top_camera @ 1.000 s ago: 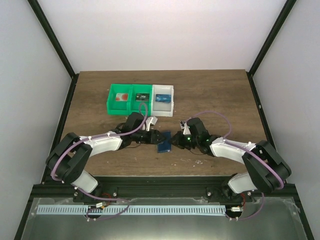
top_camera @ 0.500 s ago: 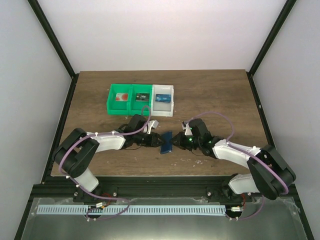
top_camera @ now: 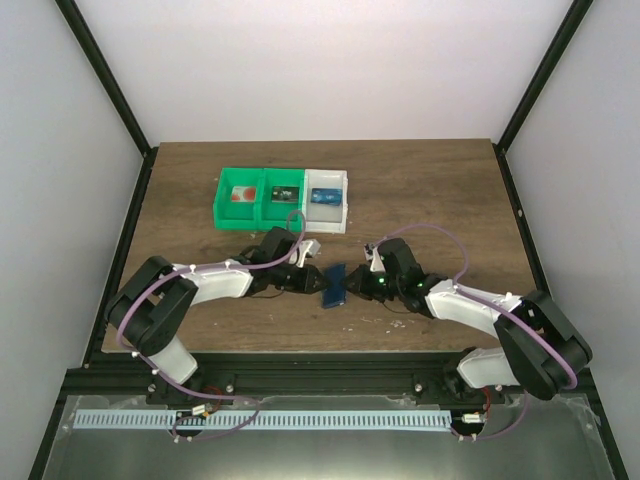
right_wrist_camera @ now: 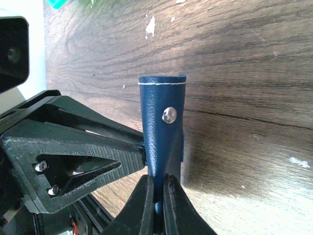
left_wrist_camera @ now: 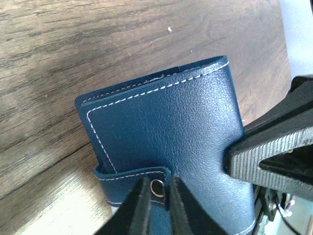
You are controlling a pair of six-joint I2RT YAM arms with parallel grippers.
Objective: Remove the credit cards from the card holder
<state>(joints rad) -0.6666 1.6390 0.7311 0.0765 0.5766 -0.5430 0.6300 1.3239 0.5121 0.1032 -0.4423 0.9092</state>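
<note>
The card holder's strap is off the snap stud, but my right gripper pinches the holder shut, so next I regrip only the front cover [right_wrist_camera: 159, 95] and open it.
The dark navy card holder [top_camera: 334, 284] is held up off the wooden table between both grippers, closed. In the left wrist view its stitched leather face [left_wrist_camera: 166, 122] fills only part of the frame, with much of the table showing. My left gripper [left_wrist_camera: 157, 196] is shut on its snap strap, the metal snap showing between the fingers. In the right wrist view the holder [right_wrist_camera: 161, 122] stands on edge, snap stud facing the camera. My right gripper [right_wrist_camera: 157, 196] is shut on its lower edge. No loose credit cards show near the holder; a whitish card with a red spot [top_camera: 240, 194] lies in the left green bin.
A row of bins stands at the back: two green bins [top_camera: 222, 205] and a white bin [top_camera: 345, 205] holding a blue item. The table's front edge lies just near of the grippers. Cables loop over both arms.
The left gripper has come down a little. In the last half second little has moved.
</note>
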